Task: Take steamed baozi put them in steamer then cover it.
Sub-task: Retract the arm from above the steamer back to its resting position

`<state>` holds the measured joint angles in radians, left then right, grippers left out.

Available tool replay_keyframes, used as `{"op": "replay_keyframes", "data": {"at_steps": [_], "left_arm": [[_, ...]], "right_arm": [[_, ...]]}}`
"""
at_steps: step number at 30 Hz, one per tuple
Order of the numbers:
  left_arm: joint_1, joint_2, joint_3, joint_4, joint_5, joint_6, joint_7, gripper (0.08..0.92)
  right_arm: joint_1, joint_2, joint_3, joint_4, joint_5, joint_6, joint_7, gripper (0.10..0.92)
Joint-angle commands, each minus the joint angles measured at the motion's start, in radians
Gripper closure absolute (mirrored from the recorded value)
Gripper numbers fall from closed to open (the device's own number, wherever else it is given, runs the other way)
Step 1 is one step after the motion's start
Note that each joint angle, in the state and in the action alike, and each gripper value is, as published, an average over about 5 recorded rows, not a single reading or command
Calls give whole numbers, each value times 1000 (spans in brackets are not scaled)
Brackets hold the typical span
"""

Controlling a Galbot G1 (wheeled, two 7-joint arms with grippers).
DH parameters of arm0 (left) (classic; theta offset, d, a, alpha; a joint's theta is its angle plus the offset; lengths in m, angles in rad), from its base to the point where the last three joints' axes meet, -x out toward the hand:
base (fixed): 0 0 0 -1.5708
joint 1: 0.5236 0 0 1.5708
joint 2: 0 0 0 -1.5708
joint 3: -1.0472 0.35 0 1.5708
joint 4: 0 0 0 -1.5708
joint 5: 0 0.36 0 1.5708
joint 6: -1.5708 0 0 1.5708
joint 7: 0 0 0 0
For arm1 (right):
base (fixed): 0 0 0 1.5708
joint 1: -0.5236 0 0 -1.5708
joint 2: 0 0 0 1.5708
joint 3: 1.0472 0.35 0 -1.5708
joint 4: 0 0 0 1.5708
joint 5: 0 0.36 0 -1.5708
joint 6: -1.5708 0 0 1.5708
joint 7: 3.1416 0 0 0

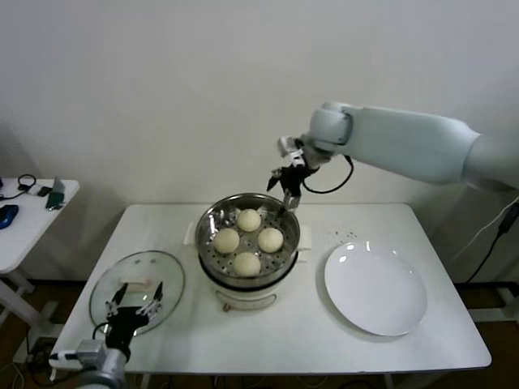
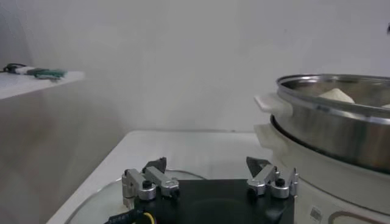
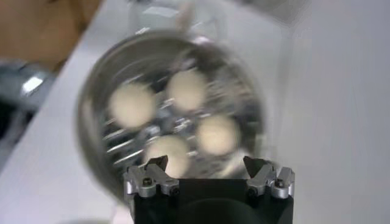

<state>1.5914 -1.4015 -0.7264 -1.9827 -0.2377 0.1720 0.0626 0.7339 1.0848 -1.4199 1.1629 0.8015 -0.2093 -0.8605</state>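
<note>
The robot's left gripper will next move to the top bar of the glass cover's handle [image 1: 136,285] and close there, so that it can lift the cover.
Several cream-white baozi [image 1: 247,220] lie in the shiny perforated steamer [image 1: 209,220] at the middle of the table, blurred but visible as baozi [image 3: 187,89] in the right wrist view. My right gripper [image 1: 289,193] hangs just above the steamer's far rim, open and empty; its gripper [image 3: 207,165] looks down on the basket [image 3: 91,91]. The glass cover [image 1: 166,275] lies flat on the table at the front left. My left gripper [image 1: 139,293] hovers open over it, empty; in its own view the gripper [image 2: 207,170] faces the wall, with the steamer [image 2: 332,125] and the top of one baozi [image 2: 335,95] off to the right.
An empty white plate [image 1: 375,288] lies to the right of the steamer. A small side table [image 1: 32,215] with loose items stands off the left end. The wall runs close behind the table.
</note>
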Motion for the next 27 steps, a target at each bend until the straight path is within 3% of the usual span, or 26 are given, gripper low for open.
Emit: {"op": "replay_keyframes", "data": {"at_steps": [1,7,11,16,20,27], "left_arm": [[-24,23,4,2,-4,18,-31,177],[-49,50,6,24,29,6,-24,177],[-59,68,7,30,42,10,-24,177],[-70,90,13,33,66,16,-26,177],[-79,105,18,40,131,14,-32,177],[-80,136,9,32,244,-8,-63,177]], "right_arm": [[-251,-288,489,33,34,-65,563,203],[-485,-477,713,157,-1,34,643,203],[-791,-622,986,270,-67,124,641,203],[-1168,-747,1285,382,-37,230,648,203],[-1535,-742,1609,446,-7,284,649,203],[-2048,-554,2082,472,-13,382,612,203]]}}
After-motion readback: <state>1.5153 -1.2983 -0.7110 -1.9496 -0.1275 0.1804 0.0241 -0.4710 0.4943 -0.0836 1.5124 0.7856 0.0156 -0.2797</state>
